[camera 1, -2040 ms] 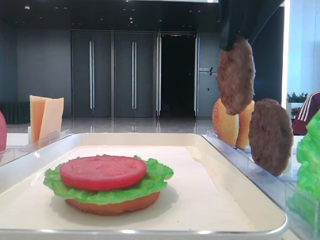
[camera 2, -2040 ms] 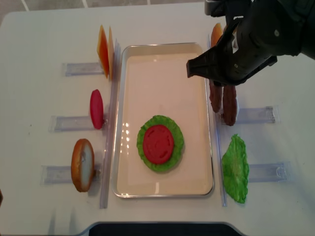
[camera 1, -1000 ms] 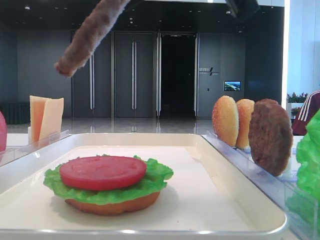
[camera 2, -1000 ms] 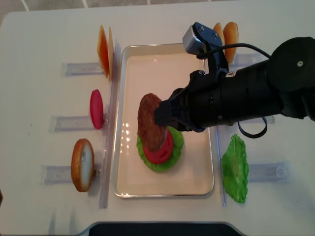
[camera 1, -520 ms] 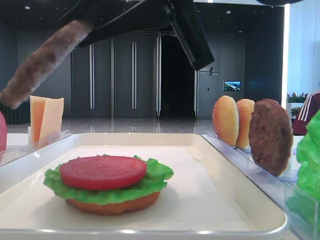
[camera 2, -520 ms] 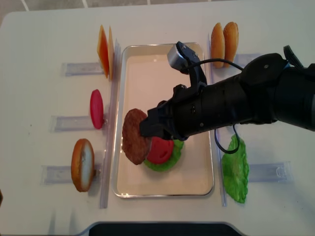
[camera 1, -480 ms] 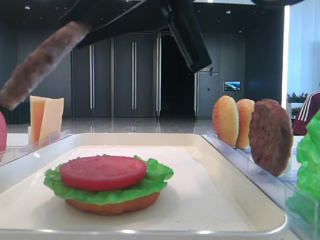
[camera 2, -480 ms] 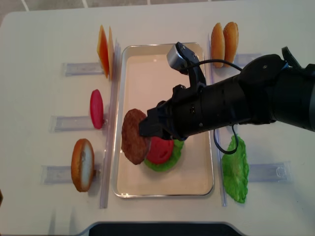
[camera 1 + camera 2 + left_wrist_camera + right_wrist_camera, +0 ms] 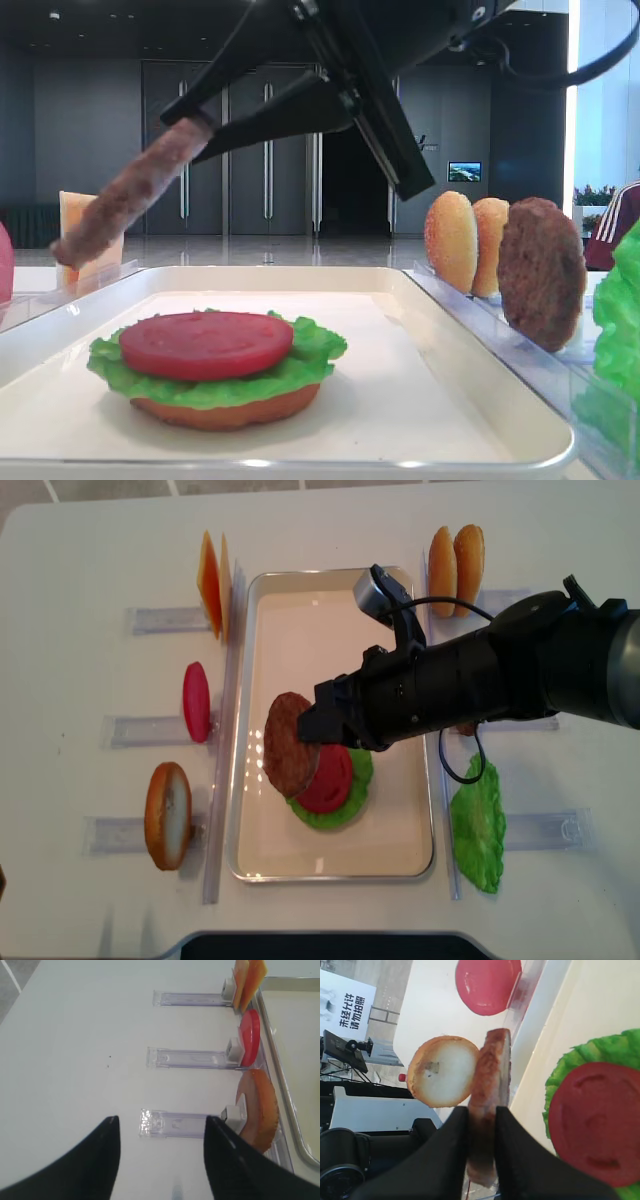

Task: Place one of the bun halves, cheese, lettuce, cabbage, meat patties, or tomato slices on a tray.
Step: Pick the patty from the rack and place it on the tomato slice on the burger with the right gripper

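Observation:
The robot's right gripper needs to release the lighter meat patty on top of the tomato slice (image 9: 327,770) (image 9: 597,1122) over the lettuce leaf.
My right gripper (image 9: 318,725) is shut on the lighter meat patty (image 9: 289,745), pinching it by its edge (image 9: 490,1075). The patty hangs tilted in the air over the left part of the cream tray (image 9: 330,630), above the left edge of a stack. That stack is a flat bottom bun (image 9: 220,410), a lettuce leaf (image 9: 312,352) and a tomato slice (image 9: 332,780). The patty (image 9: 125,205) slopes down to the left, clear of the tomato slice (image 9: 205,343). My left gripper (image 9: 161,1125) stands open off to the near left, short of the clear racks left of the tray, holding nothing.
Left of the tray stand cheese slices (image 9: 212,580), a second tomato slice (image 9: 196,702) and a bun half (image 9: 167,815) in clear racks. To the right are two bun halves (image 9: 455,555), a darker patty (image 9: 540,270) and a lettuce leaf (image 9: 478,825).
The right gripper lifted the patty off the right rack, swung it across the tray, and has now brought it lower and slightly back right toward the stack. The left gripper's earlier state is not shown.

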Robot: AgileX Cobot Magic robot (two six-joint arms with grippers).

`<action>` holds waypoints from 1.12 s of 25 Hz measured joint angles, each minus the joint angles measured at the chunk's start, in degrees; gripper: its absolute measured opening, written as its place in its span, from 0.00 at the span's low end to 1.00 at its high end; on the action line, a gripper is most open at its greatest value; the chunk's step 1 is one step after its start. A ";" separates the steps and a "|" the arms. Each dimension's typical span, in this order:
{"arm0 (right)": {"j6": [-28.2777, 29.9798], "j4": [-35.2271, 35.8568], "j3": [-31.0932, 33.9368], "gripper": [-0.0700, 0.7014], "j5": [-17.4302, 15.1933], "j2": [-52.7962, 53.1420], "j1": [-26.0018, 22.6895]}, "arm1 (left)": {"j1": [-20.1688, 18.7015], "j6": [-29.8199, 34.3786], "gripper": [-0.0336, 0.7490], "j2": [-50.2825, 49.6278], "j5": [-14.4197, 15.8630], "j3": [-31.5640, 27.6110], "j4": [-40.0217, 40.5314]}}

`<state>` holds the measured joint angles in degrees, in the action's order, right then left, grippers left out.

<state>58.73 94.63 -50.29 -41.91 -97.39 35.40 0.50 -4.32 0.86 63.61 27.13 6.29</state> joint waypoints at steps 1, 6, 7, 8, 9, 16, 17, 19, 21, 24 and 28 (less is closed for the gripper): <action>0.00 0.00 0.00 0.28 -0.87 -0.29 -0.53 | 0.00 0.00 0.57 0.00 0.00 0.00 0.00; 0.00 -0.38 0.00 0.28 -3.94 -2.27 -1.83 | 0.00 0.05 0.57 0.00 0.00 0.00 0.00; 0.00 -0.50 0.00 0.28 -4.34 -2.55 -1.97 | 0.00 0.05 0.57 0.00 0.00 0.00 0.00; 0.00 -0.54 0.05 0.28 -4.73 -2.79 -2.11 | 0.00 0.05 0.57 0.00 0.00 0.00 0.00; 0.00 -0.56 0.10 0.28 -4.78 -2.98 -2.23 | 0.00 0.05 0.57 0.00 0.00 0.00 0.00; 0.00 -0.69 0.65 0.28 -5.15 -4.07 -3.39 | 0.00 0.05 0.57 0.00 0.00 0.00 0.00; 0.00 -0.69 0.72 0.28 -5.15 -4.22 -3.50 | 0.00 0.05 0.57 0.00 0.00 0.00 0.00; 0.02 -0.69 1.16 0.28 -5.22 -4.50 -4.00 | 0.00 0.05 0.57 0.00 0.00 0.00 0.00; 0.23 -0.76 1.83 0.28 -5.22 -4.49 -4.49 | 0.00 0.05 0.57 0.00 0.00 0.00 0.00; 0.77 -0.78 2.23 0.28 -5.22 -4.51 -5.21 | 0.00 0.15 0.57 0.00 0.00 0.00 0.00; 1.12 -0.88 2.47 0.28 -5.42 -4.75 -5.65 | 0.00 0.15 0.57 0.00 0.00 0.00 0.00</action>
<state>59.84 93.75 -47.82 -47.33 -102.14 29.75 0.50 -4.17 0.86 63.61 27.13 6.29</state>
